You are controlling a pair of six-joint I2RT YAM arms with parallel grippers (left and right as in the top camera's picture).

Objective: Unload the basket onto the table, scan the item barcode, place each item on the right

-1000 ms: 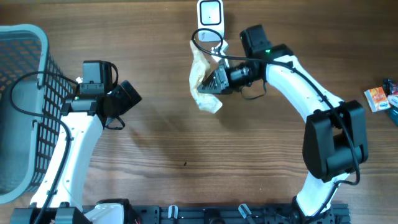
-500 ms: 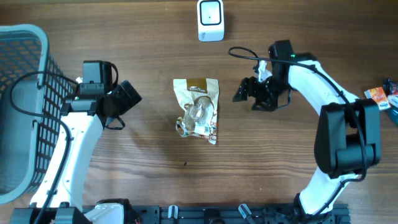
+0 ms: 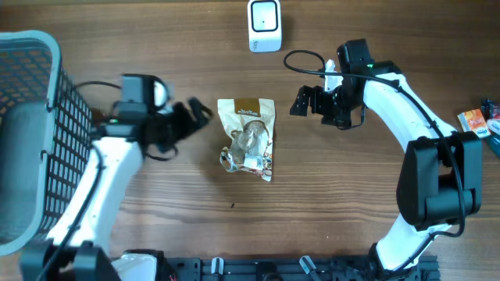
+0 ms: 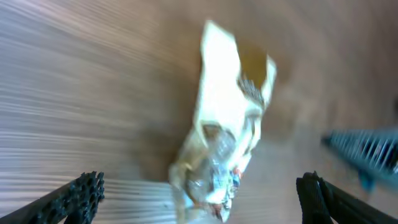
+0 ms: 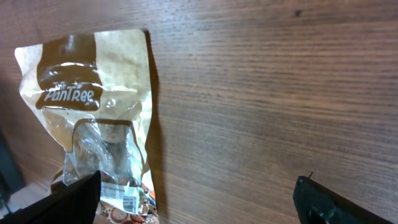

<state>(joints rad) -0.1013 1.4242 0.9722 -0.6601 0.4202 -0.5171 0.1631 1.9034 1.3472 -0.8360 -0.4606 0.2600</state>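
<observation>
Next, the robot's right gripper should close on the middle of the snack pouch's long side edge (image 3: 272, 140) (image 5: 145, 138), the one that faces that gripper.
The item, a cream and brown snack pouch (image 3: 248, 139), lies flat on the wooden table, below the white scanner (image 3: 265, 25). My right gripper (image 3: 301, 101) hangs open just right of the pouch, holding nothing. In the right wrist view the pouch (image 5: 93, 112) sits at the left, and a small barcode label (image 5: 127, 200) shows near its lower end, between the wide-apart tips of the right gripper (image 5: 196, 202). My left gripper (image 3: 199, 113) is open, close to the pouch's upper left corner. The left wrist view is blurred, with the pouch (image 4: 224, 124) ahead of the open left gripper (image 4: 202, 202).
A grey mesh basket (image 3: 31, 37) fills the far left of the table. Small packaged goods, one an orange box (image 3: 471, 122), lie at the right edge. The right arm's cable loops near the scanner.
The right gripper opened and dropped the pouch, which now lies flat mid-table, and the arm drew back to the right. The left arm has swung right toward the pouch.
</observation>
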